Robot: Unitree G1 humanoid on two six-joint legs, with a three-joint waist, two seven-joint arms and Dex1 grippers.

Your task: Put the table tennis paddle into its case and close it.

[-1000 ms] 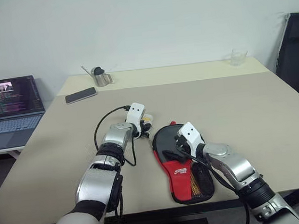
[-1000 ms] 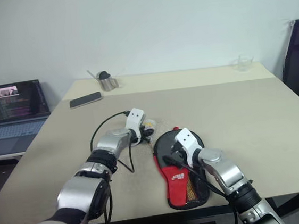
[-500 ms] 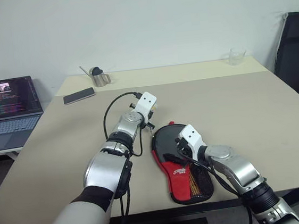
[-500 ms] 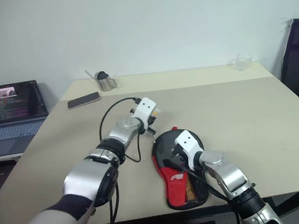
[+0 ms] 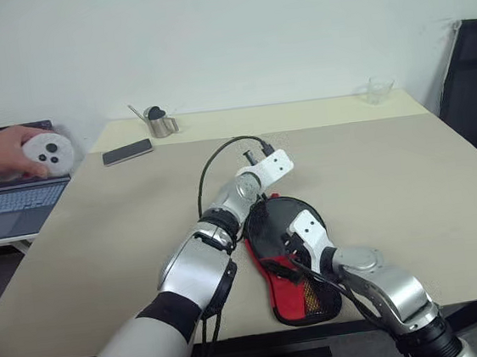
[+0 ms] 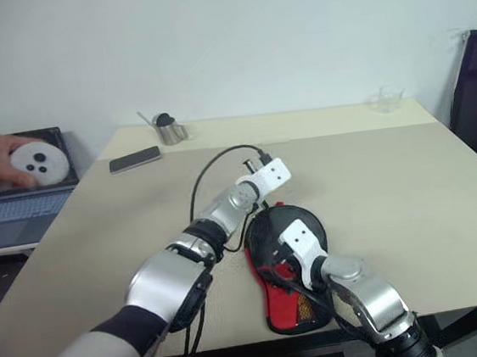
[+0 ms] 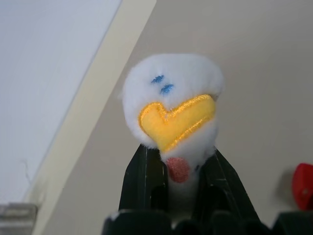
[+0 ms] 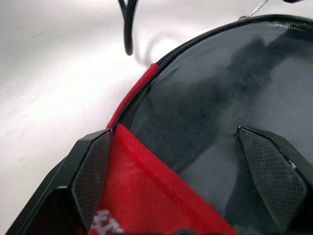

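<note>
The white plush ball, now raised over the table, will be let go by my left gripper on the bare table (image 5: 301, 180) (image 7: 279, 127) just past the far end of the case.
The case (image 5: 287, 263), black with a red panel and white logo, lies flat near the table's front edge. The table tennis paddle is hidden. My right gripper (image 8: 173, 132) hangs open just above the case's round black end, with its fingers (image 8: 93, 171) on either side of the red panel's seam. My left gripper (image 7: 178, 156) is raised over the table just beyond the case's far end (image 5: 269, 165). It is shut on a small white plush ball (image 7: 171, 98) with a yellow beak and blue stitched eyes.
A black phone (image 5: 129, 152) and a metal cup (image 5: 161, 123) lie at the back left, and a glass (image 5: 376, 90) at the back right. A laptop (image 5: 6, 199) sits left of the table. In front of it a person's hand (image 5: 1, 152) holds a white round device. A black chair (image 5: 471, 77) stands at the right.
My left gripper has swung right and up with the plush ball, rolling as it went. The right gripper drew back a little over the case. A hand with a white device came in at left.
</note>
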